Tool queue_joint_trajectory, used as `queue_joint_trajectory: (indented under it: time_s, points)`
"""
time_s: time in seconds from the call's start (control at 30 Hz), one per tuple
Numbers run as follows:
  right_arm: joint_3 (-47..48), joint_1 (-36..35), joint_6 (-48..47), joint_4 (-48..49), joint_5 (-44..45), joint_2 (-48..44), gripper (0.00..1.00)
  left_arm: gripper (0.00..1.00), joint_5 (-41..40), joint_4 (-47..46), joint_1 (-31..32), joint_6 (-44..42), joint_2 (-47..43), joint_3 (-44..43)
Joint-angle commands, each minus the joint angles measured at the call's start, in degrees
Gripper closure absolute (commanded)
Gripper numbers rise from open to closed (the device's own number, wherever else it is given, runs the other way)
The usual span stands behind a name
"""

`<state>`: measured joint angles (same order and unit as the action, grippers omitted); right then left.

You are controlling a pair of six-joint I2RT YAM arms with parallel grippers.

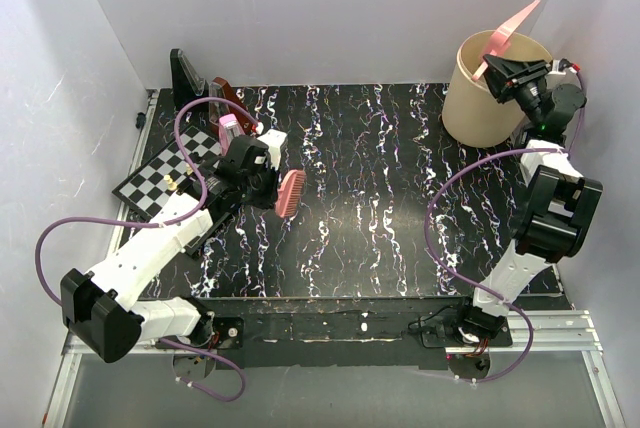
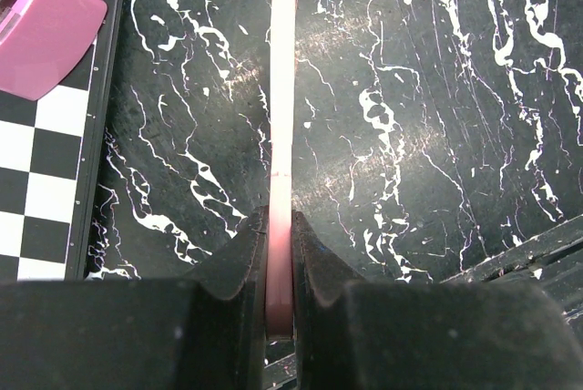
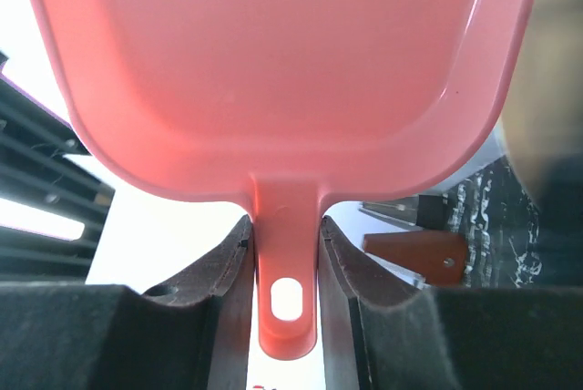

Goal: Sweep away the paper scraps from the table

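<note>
The robot's right gripper needs to set the pink dustpan down on the black marbled table (image 1: 383, 197) between the brush and the beige bin. The dustpan is now tilted up over the bin.
My left gripper (image 1: 268, 188) is shut on the handle of a pink brush (image 1: 290, 193), held edge-on over the left part of the black marbled table (image 1: 380, 208). In the left wrist view the brush (image 2: 282, 89) runs straight out from my gripper (image 2: 280, 253) above the table (image 2: 437, 135). My right gripper (image 1: 505, 68) is shut on the handle of the pink dustpan (image 1: 510, 33), tilted up over the beige bin (image 1: 470, 98) at the back right. The dustpan (image 3: 282, 62) fills the right wrist view above my gripper (image 3: 285, 262). No paper scraps show on the table.
A checkered chessboard (image 1: 165, 173) lies at the left edge, with a pink box (image 1: 232, 126) beside it; both show in the left wrist view, the board (image 2: 46, 180) and the box (image 2: 41, 21). Dark upright boards (image 1: 185, 78) stand at the back left. White walls enclose the table.
</note>
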<state>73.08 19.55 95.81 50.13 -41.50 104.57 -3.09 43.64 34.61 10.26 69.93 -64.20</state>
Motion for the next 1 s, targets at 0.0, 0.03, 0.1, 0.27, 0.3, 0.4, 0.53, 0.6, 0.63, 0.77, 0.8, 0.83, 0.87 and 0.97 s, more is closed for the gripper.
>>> queue_joint_trajectory:
  time_s: [0.0,0.03,0.1,0.27,0.3,0.4,0.53,0.6,0.63,0.77,0.8,0.83,0.87,0.97]
  points:
    - [1.01,0.4,9.21,17.89,1.41,0.19,0.99,1.0,0.72,-1.45,0.02,-0.42,-0.41,0.13]
    - [1.1,0.4,10.09,18.51,1.5,0.37,0.99,1.0,0.72,-1.36,0.02,-0.42,-0.41,0.22]
    - [0.06,0.49,10.88,19.39,1.77,0.54,0.99,1.0,0.54,-1.36,0.02,-0.42,-0.41,0.31]
    - [-7.24,0.49,13.69,24.57,4.05,1.15,0.99,1.0,0.54,-1.36,0.02,-0.59,-0.15,0.13]
    - [-8.03,0.58,14.05,25.88,4.32,1.77,0.99,1.0,0.63,-1.36,0.02,-0.59,-0.06,0.13]
    - [-8.65,0.58,15.37,27.83,3.71,2.91,0.99,1.0,0.72,-1.36,0.02,-0.59,-0.15,0.22]
    - [-6.03,0.49,14.5,27.22,1.95,2.92,0.99,1.0,0.63,-1.36,0.02,-0.68,-0.15,0.05]
    - [-2.35,0.23,13.27,24.16,-0.77,2.74,0.99,1.0,0.63,-1.45,0.02,-0.68,-0.06,0.05]
    - [0.46,0.14,12.31,22.22,-2.78,2.48,0.99,1.0,0.63,-1.45,0.02,-0.68,-0.23,0.13]
    - [6.45,-2.14,7.83,15.28,-9.2,1.25,0.99,1.0,0.37,-1.36,0.02,-0.77,-0.32,-0.04]
    - [6.81,-2.93,6.07,13.96,-10.26,0.64,0.99,1.0,0.46,-1.45,0.02,-0.77,-0.41,0.04]
    - [6.64,-3.98,4.14,12.73,-11.4,-0.33,0.99,1.0,0.37,-1.54,0.02,-0.86,-0.5,0.04]
    - [6.2,-5.04,1.34,10.45,-12.63,-1.55,0.99,1.0,0.28,-1.54,-0.07,-0.86,-0.58,-0.04]
    - [4.62,-8.73,-11.3,-1.91,-14.93,-7.17,0.99,1.0,-0.16,-1.54,0.02,-0.86,-0.59,0.13]
